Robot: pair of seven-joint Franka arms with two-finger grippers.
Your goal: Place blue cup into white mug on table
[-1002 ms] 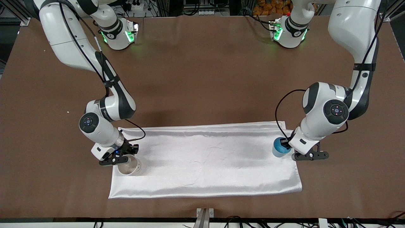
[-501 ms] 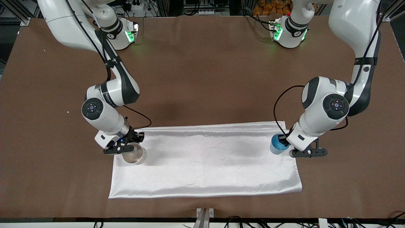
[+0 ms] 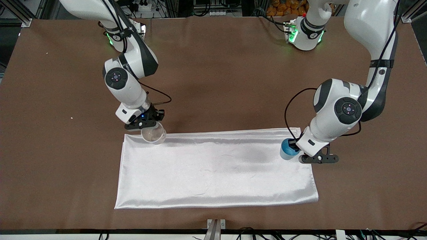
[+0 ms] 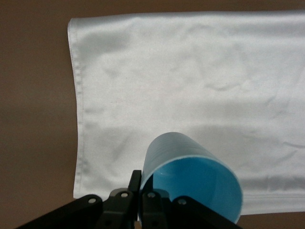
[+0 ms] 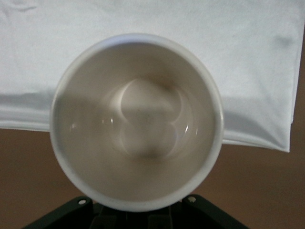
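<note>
Next, my right gripper releases the white mug on the bare brown table [image 3: 203, 111], just off the edge of the white cloth that is nearest the robots' bases.
My right gripper [image 3: 146, 125] is shut on the white mug [image 3: 153, 134] and holds it up over the edge of the white cloth nearest the robots' bases, at the right arm's end. The right wrist view looks into the mug's empty off-white inside [image 5: 138, 119], and its handle is hidden. My left gripper [image 3: 295, 148] is shut on the rim of the blue cup [image 3: 287, 149], holding it tilted over the cloth's end toward the left arm. In the left wrist view the cup [image 4: 190, 179] shows its bright blue inside, with one finger [image 4: 135, 182] outside the wall.
The shiny white cloth [image 3: 217, 166] lies spread on the brown table [image 3: 217, 83], nearer the front camera than the table's middle. Both arm bases stand along the table's edge farthest from that camera. A small metal bracket [image 3: 216, 226] sits at the edge nearest it.
My right gripper has lifted the mug from the middle of the cloth's end toward the right arm to over the edge nearest the bases. My left gripper and the cup shifted slightly toward the cloth's middle.
</note>
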